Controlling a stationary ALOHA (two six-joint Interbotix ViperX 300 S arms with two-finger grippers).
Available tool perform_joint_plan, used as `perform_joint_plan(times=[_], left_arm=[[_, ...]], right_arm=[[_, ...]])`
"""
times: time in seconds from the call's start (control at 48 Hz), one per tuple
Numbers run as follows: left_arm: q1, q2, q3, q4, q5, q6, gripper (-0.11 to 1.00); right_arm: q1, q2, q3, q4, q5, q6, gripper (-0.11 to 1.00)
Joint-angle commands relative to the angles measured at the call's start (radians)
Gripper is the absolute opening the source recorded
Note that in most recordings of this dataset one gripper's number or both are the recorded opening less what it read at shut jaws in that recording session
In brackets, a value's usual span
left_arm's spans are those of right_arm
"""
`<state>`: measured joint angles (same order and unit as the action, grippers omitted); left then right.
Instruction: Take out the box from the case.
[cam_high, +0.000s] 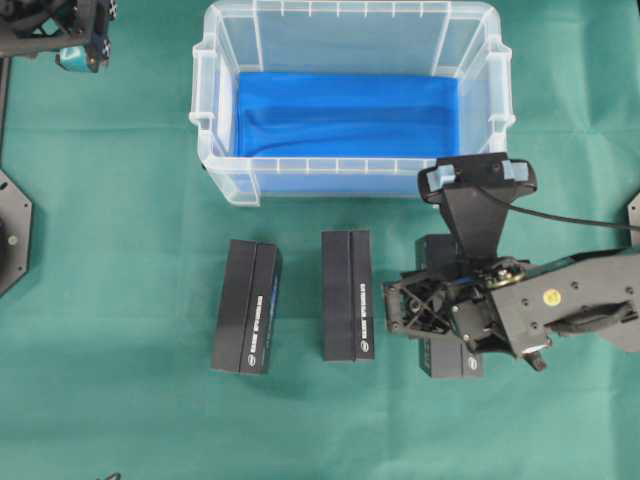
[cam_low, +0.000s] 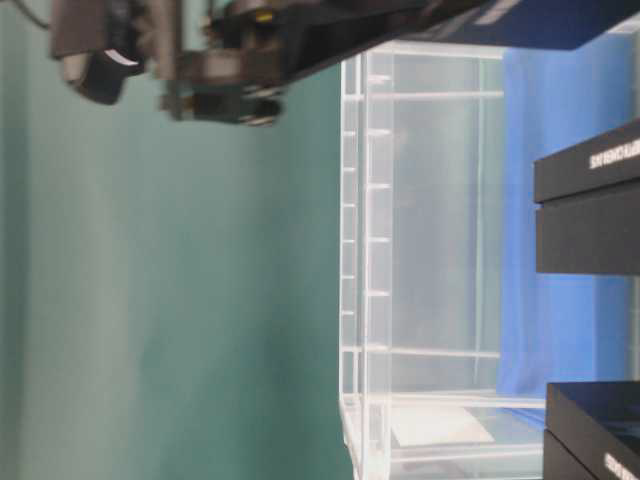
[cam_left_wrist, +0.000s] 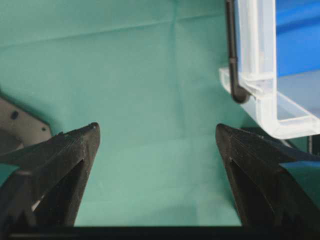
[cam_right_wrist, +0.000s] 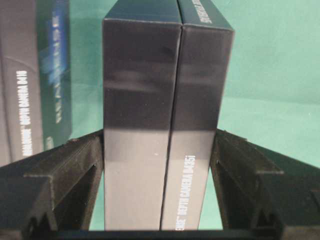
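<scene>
The black box in my right gripper, now in front of the case, will be let go on the green cloth (cam_high: 446, 301) (cam_right_wrist: 162, 117), beside the nearest other black box.
The case (cam_high: 210, 100) is a clear plastic bin with a blue-lined floor and no box inside; it stands at the back middle of the green table. My right gripper (cam_high: 430, 305) is in front of the case's right end, shut on a black box (cam_high: 452, 362). In the right wrist view both fingers (cam_right_wrist: 75, 165) press the long sides of that box (cam_right_wrist: 165, 75). Two more black boxes, one (cam_high: 247, 307) and another (cam_high: 348, 296), lie on the cloth to its left. My left gripper (cam_high: 80, 55) hangs open and empty at the far left, its jaws wide apart (cam_left_wrist: 157, 127) over bare cloth.
A corner of the case (cam_left_wrist: 260, 75) shows at the right of the left wrist view. A black cable (cam_high: 580, 220) runs from the right wrist camera to the right edge. Dark mounting plates (cam_high: 12, 235) sit at the table's left edge. Green cloth lies open left of the boxes.
</scene>
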<state>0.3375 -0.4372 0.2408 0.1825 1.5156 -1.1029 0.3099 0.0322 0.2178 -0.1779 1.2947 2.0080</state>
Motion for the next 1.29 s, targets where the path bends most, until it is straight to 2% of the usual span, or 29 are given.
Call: perform_joint_plan(times=[0.0, 0.271, 1.001, 1.147, 1.272], left_arm=[[-0.002, -0.011, -0.011, 0.000, -0.002, 0.002, 0.96], [-0.003, -0.011, -0.009, -0.002, -0.002, 0.002, 0.97], [-0.003, -0.009, -0.011, -0.002, -0.002, 0.002, 0.96], [-0.006, -0.011, -0.009, -0.002, -0.002, 0.000, 0.96], [-0.006, -0.011, -0.011, 0.000, -0.002, 0.000, 0.96]], right_arm=[[0.000, -0.015, 0.015, 0.002, -0.032, 0.005, 0.66], [-0.006, -0.015, 0.074, 0.002, -0.081, 0.018, 0.66], [-0.011, -0.018, 0.075, 0.002, -0.112, 0.009, 0.67], [-0.011, -0.026, 0.071, 0.000, -0.095, 0.011, 0.91], [-0.012, -0.034, 0.071, 0.000, -0.072, 0.011, 0.90]])
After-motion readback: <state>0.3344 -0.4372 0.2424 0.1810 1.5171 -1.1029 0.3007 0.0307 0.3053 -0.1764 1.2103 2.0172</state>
